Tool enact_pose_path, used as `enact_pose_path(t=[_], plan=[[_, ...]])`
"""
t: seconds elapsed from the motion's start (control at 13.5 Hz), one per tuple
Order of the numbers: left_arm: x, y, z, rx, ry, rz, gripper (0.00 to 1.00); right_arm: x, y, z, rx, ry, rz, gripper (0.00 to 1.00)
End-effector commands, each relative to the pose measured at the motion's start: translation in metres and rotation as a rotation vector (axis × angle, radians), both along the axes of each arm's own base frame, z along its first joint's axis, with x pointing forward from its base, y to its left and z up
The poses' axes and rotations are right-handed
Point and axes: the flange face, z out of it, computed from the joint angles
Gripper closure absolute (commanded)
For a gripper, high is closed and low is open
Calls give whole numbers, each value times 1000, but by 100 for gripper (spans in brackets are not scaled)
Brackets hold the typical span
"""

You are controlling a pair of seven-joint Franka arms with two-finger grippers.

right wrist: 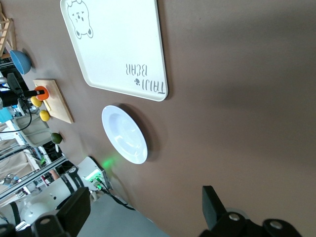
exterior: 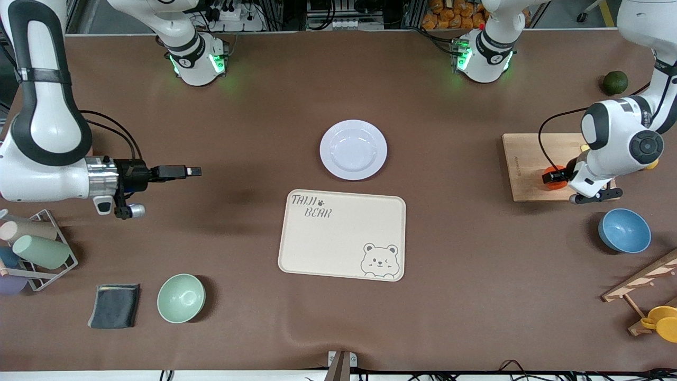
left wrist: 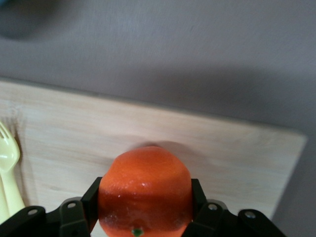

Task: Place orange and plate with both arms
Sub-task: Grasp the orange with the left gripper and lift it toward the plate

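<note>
The orange, still at the wooden board's edge, will be let go by my left gripper in the middle of the white plate [exterior: 348, 152], just nearer to me than the bear tray.
The orange [exterior: 555, 181] sits at the wooden board's [exterior: 529, 166] edge nearer the front camera, at the left arm's end of the table. My left gripper [exterior: 555, 175] is shut on it; in the left wrist view the black fingers [left wrist: 91, 197] press both sides of the orange [left wrist: 144, 187] right at the board [left wrist: 222, 148]. The white plate [exterior: 353, 149] lies mid-table, just farther than the cream bear tray [exterior: 342, 234]. My right gripper [exterior: 193, 171] is open and empty, up over bare table toward the right arm's end. The right wrist view shows the plate [right wrist: 124, 134] and tray [right wrist: 118, 44].
A blue bowl [exterior: 624, 230] stands nearer than the board, and a dark green fruit [exterior: 615, 82] farther. A mint bowl [exterior: 181, 298], dark cloth [exterior: 114, 305] and cup rack [exterior: 37, 248] are at the right arm's end. A wooden rack [exterior: 645, 286] is at the left arm's end.
</note>
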Motion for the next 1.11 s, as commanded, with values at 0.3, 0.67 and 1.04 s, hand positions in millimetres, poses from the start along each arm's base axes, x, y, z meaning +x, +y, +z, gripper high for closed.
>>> enact_pose_path(t=[0.3, 0.67, 1.04], plan=[[58, -143, 114, -130, 56, -88, 100, -14, 9, -40, 71, -28, -37, 0], [41, -297, 126, -138, 97, -112, 100, -39, 36, -87, 167, -90, -46, 0], [-16, -448, 96, -88, 109, 95, 100, -62, 71, -118, 220, -166, -45, 0]])
